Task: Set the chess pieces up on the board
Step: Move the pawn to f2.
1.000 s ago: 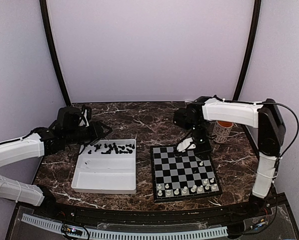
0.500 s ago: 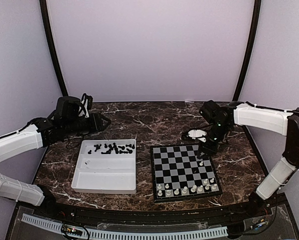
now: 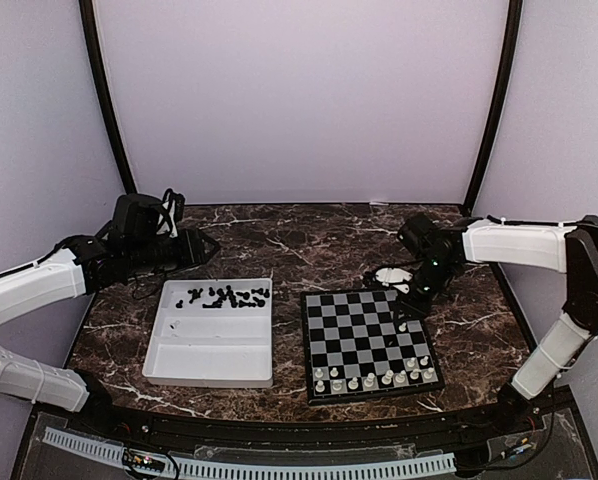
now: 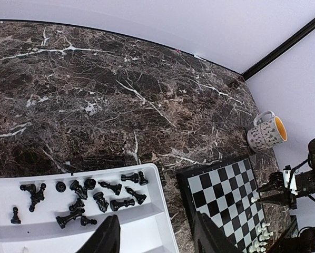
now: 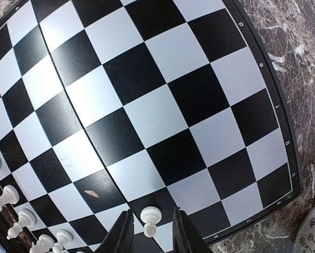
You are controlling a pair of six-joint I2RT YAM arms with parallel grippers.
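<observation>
I need to next move my left gripper to the white chess piece in the tray's near compartment (image 3: 174, 325) (image 4: 25, 249), beside the end of the divider away from the board, and close it there.
The board (image 3: 359, 335) lies right of centre; it fills the right wrist view (image 5: 147, 105). White chess pieces (image 3: 374, 378) stand along its near edge and right corner. Black chess pieces (image 3: 224, 296) lie in the tray's far compartment, also seen in the left wrist view (image 4: 94, 195). My right gripper (image 3: 407, 313) is low over the board's right side. It is open, and its fingers (image 5: 123, 232) straddle a standing white pawn (image 5: 149, 219) with a gap on each side. My left gripper (image 3: 204, 248) is open and empty above the table behind the tray; its jaws (image 4: 157, 237) frame the tray's right wall.
A white two-compartment tray (image 3: 214, 355) sits left of the board. A patterned mug with an orange inside (image 4: 266, 130) stands beyond the board's far right corner, hidden behind the right arm in the top view. Dark marble table, walls at the back and on both sides.
My right gripper moved from the board's far edge to its right side, down around the white pawn. My left gripper pulled back a little from the tray.
</observation>
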